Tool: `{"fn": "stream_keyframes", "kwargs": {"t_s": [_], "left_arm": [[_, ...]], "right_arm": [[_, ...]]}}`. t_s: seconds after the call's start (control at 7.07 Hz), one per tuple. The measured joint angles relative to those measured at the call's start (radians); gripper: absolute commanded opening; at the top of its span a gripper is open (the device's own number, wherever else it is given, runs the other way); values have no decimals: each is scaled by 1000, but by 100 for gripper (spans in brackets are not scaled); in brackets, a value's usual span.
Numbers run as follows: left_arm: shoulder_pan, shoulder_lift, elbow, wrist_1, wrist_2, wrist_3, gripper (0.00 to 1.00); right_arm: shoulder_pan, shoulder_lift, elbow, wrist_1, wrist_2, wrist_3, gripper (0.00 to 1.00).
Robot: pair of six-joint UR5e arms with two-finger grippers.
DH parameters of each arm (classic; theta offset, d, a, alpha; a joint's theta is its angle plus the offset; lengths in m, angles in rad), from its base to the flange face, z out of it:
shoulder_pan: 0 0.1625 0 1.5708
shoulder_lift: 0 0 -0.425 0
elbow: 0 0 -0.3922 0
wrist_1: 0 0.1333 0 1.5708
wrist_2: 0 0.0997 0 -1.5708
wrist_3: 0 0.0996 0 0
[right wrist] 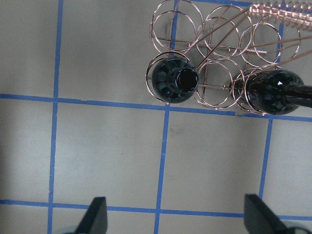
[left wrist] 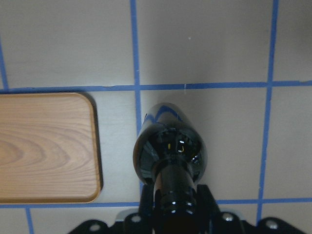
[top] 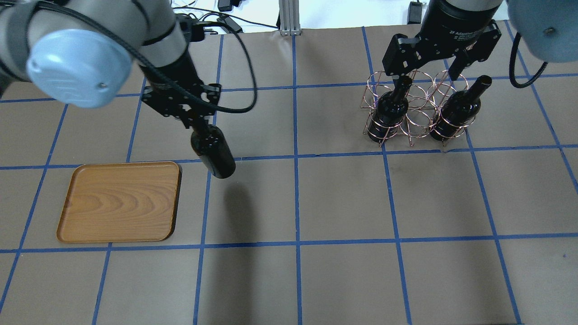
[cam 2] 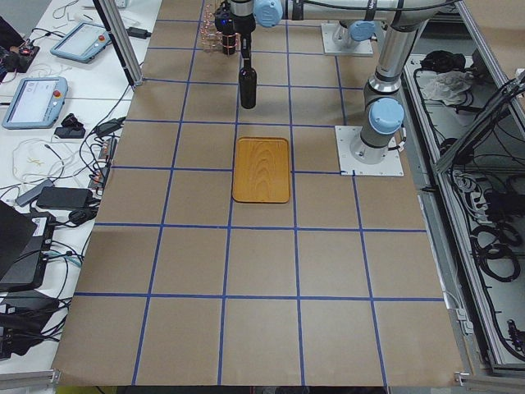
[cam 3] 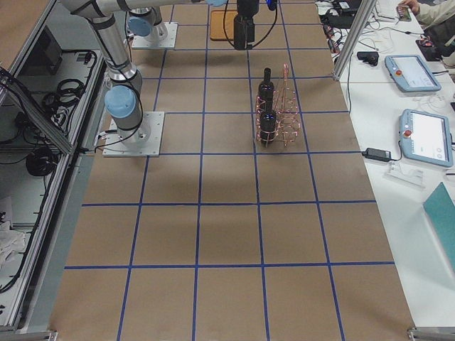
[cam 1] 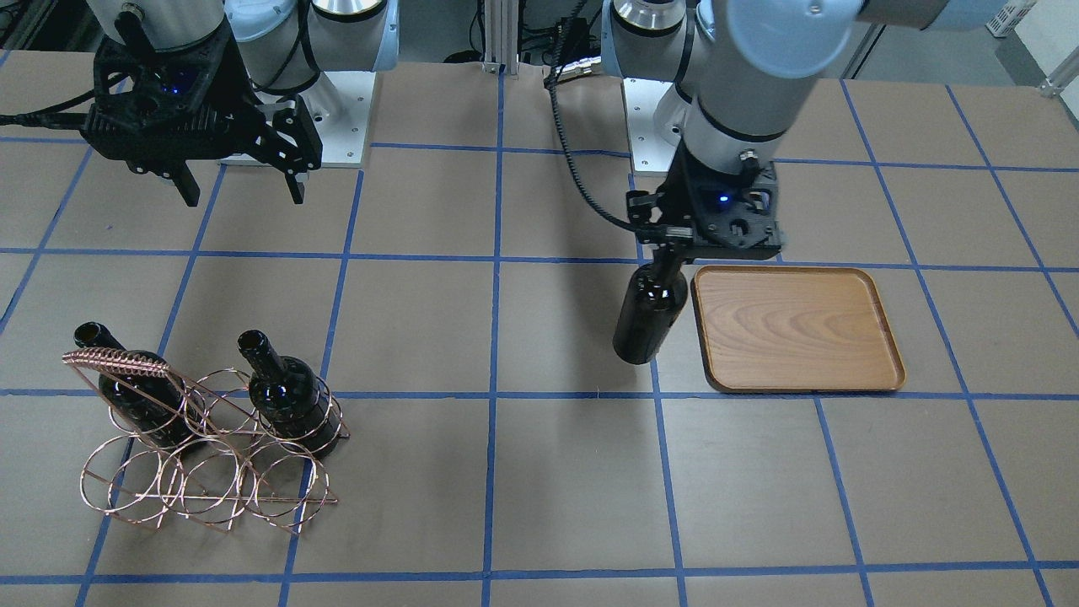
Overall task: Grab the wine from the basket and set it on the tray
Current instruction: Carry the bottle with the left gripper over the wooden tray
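The dark wine bottle, held just beside the tray's edge, will go down upright from my left gripper on the middle of the wooden tray (left wrist: 17,146).
My left gripper (top: 198,123) is shut on the neck of a dark wine bottle (top: 216,155) and holds it upright above the table, just beside the tray's edge. The wooden tray (top: 119,201) lies flat with nothing on it; it also shows in the front view (cam 1: 797,329) and the left wrist view (left wrist: 44,146), next to the held bottle (left wrist: 170,146). My right gripper (top: 426,77) is open, high above the copper wire basket (top: 417,121). Two more bottles (top: 390,110) (top: 456,113) stand in the basket's rings.
The table is brown paper with a blue tape grid. In the front view the basket (cam 1: 202,472) stands at the near left, its coiled handle (cam 1: 118,361) on top. The arm bases (cam 1: 337,110) are at the far edge.
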Motion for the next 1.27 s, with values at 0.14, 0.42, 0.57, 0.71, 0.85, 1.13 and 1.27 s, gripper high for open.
{"fn": "stream_keyframes", "kwargs": {"t_s": [0.14, 0.42, 0.57, 0.71, 0.85, 1.13, 1.27], "left_arm": [[114, 52, -39, -24, 23, 119, 0], [376, 119, -113, -29, 52, 402, 0], [477, 134, -151, -12, 53, 513, 0], [525, 143, -186, 28, 41, 561, 0], [543, 146, -219, 76, 17, 579, 0], [552, 134, -246, 132, 0, 588, 78], [553, 128, -250, 143, -1, 591, 97]], "right_arm": [[0, 0, 0, 0, -1, 0, 100], [0, 0, 0, 1, -2, 0, 100], [0, 0, 0, 0, -2, -1, 100], [0, 0, 0, -1, -3, -2, 100], [0, 0, 0, -2, -3, -4, 100], [0, 0, 0, -1, -3, -6, 100], [0, 0, 0, 0, -3, -6, 100]]}}
